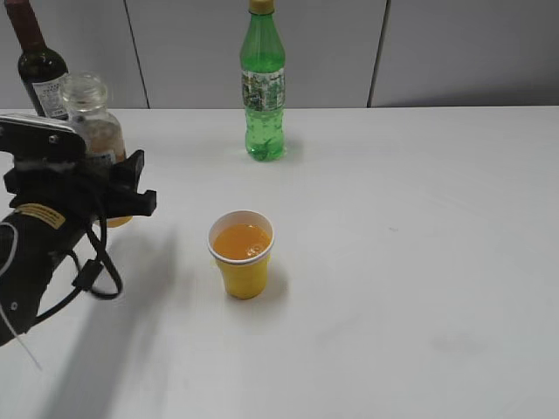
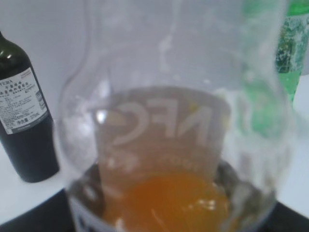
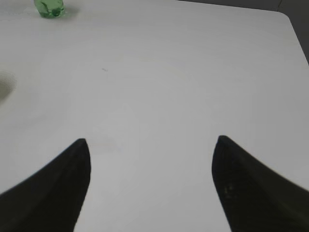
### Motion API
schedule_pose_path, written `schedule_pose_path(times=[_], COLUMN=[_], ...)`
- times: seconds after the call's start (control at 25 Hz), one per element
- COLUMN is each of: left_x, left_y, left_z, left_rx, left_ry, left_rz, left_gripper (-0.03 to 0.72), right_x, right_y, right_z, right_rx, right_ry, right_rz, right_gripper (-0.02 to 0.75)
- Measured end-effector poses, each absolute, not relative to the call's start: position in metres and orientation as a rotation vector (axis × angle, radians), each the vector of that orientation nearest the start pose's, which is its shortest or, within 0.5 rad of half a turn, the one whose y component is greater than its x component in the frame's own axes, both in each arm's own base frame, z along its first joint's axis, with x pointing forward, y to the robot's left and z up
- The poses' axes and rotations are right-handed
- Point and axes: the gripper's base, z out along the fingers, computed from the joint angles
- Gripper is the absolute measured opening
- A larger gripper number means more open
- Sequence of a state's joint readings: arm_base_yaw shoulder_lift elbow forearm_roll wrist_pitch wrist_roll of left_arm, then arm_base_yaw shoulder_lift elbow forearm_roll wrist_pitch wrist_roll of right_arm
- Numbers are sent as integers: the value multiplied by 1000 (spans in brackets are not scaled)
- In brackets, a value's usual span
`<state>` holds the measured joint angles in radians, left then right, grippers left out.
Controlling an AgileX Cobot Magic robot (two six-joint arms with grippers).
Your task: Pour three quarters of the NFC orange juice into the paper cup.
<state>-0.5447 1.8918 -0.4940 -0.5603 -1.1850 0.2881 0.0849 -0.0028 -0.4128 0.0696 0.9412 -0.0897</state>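
My left hand should set the NFC orange juice bottle on the table [image 1: 139, 199] beside the dark wine bottle.
The NFC orange juice bottle [image 1: 94, 122] is held upright in the air above the left of the table, capless, with a little orange liquid at its bottom. My left gripper [image 1: 105, 188] is shut on its lower part. In the left wrist view the bottle [image 2: 169, 135] fills the frame, with orange juice low inside. The yellow paper cup [image 1: 242, 255] stands mid-table to the right of the bottle, nearly full of orange juice. My right gripper [image 3: 150, 164] is open and empty above bare table; it does not show in the exterior view.
A dark wine bottle [image 1: 37, 63] stands behind the juice bottle at the back left and shows in the left wrist view [image 2: 24, 130]. A tall green soda bottle [image 1: 263, 83] stands at the back centre. The white table [image 1: 419, 262] stretches to the right.
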Motion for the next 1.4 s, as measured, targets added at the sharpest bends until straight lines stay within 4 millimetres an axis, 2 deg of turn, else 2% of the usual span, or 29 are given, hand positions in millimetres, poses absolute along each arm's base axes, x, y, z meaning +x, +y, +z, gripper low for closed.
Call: schedule_pose_path(times=[0.32, 0.52, 0.64, 0.8, 0.96, 1.24, 1.4], left_x=[297, 320, 334, 351, 364, 370, 370], left_y=[-86, -82, -80, -80, -82, -83, -83], left_z=[133, 145, 143, 135, 119, 85, 77], left_rx=[62, 70, 61, 90, 112, 130, 129], left_ry=[1723, 1655, 1642, 1658, 1683, 1765, 1759], left_rz=[-1, -85, -94, -99, -98, -90, -87], left_gripper=[461, 461, 461, 461, 461, 461, 461], right_x=[8, 8, 8, 8, 8, 8, 8], right_y=[6, 6, 6, 6, 6, 6, 6], right_z=[262, 262, 262, 262, 262, 262, 262], right_rx=[-171, -171, -171, -170, -170, -170, -170], right_ry=[2001, 2001, 2001, 2001, 2001, 2001, 2001], right_rz=[79, 79, 79, 80, 79, 79, 79], right_gripper=[592, 592, 592, 592, 592, 592, 592])
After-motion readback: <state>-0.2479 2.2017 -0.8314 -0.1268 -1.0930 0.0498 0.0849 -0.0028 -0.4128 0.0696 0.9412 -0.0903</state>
